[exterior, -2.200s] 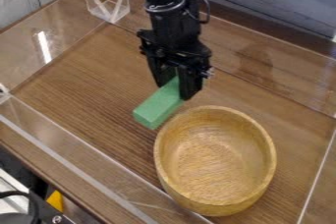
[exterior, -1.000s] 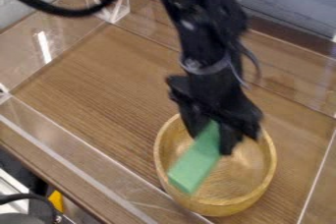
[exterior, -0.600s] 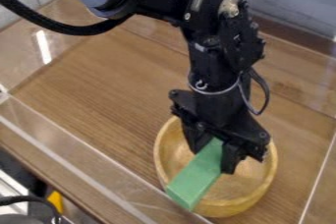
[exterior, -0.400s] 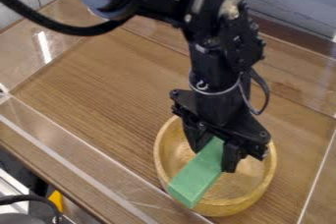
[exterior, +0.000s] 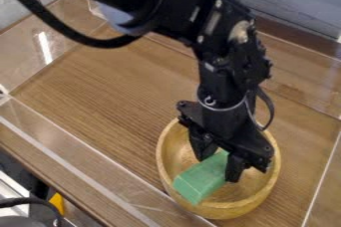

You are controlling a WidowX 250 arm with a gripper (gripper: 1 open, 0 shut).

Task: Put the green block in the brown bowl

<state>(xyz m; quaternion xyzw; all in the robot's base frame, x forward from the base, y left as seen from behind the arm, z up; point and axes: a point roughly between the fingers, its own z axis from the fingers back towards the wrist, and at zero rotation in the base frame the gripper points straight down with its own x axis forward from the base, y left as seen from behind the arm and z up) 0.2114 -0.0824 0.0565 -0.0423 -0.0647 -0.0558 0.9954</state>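
Note:
My gripper has the green block to put down. I need to let go of it on the middle of the brown bowl's bottom (exterior: 214, 166).
The brown bowl (exterior: 164, 161), wide and made of light wood, stands at the front right of the wooden table. My gripper (exterior: 222, 162) points straight down into it from above, on a black arm that hides the bowl's far rim. Its two black fingers are shut on the green block (exterior: 200, 181), gripping the block's upper end. The block slants down and to the front left inside the bowl, its lower end close to the bowl's floor. Whether that end touches the wood I cannot tell.
Clear acrylic walls (exterior: 80, 171) box in the table on the left and front. A clear plastic stand (exterior: 104, 10) sits at the back left. Black cables (exterior: 20, 209) hang below the front left corner. Bare wood lies left of and behind the bowl.
The gripper has carried the green block from the table left of the bowl to over and into the bowl. The block hangs lower inside the bowl than a second ago, still gripped.

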